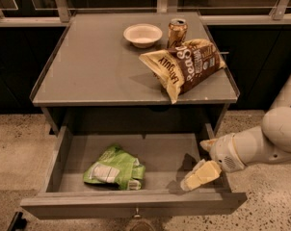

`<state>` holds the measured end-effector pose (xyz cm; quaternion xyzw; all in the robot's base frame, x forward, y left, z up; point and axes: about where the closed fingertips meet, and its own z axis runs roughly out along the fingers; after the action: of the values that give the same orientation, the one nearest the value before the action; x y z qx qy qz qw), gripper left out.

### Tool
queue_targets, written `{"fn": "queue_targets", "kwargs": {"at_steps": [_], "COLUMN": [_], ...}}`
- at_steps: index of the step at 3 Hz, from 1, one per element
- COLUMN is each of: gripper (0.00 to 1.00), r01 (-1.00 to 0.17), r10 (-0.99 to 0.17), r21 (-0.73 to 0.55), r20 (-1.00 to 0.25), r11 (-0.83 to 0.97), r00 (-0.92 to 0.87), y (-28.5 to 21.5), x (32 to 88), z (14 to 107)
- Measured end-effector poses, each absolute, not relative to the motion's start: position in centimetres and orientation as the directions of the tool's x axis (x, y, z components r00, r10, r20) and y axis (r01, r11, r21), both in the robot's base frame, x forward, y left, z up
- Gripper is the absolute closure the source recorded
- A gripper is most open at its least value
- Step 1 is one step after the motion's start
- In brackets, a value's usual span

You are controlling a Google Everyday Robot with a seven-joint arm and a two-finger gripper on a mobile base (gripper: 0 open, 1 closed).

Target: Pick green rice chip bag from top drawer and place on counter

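My gripper is to go next to the green rice chip bag's near end (135, 168), the one facing my gripper's open fingers, and should close there.
The green rice chip bag (115, 170) lies flat in the open top drawer (136, 202), left of its middle, white label patch facing up. My gripper (194, 163) comes in from the right on a white arm and hovers over the drawer's right end, well to the right of the bag and apart from it. Its cream fingers (201, 175) stand apart and hold nothing. The grey counter (87, 66) is above the drawer.
On the counter stand a white bowl (142, 34), a drink can (177, 31) and a large brown-and-cream chip bag (183, 65) at the right. The drawer's metal knob (136, 216) is at the bottom. Speckled floor lies on both sides.
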<state>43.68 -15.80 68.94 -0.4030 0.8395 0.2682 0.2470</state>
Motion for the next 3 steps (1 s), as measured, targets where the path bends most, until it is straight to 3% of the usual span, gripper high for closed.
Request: {"fn": "queue_targets", "kwargs": {"at_steps": [3], "gripper": [0.0], "r01": [-0.887], "r10": [-0.56], "r21": [0.208], "r20": [-0.709], "r11": [0.413], "r00": [-0.428], "y": [-4.6], "x": [48.4], "z": [67.2]}}
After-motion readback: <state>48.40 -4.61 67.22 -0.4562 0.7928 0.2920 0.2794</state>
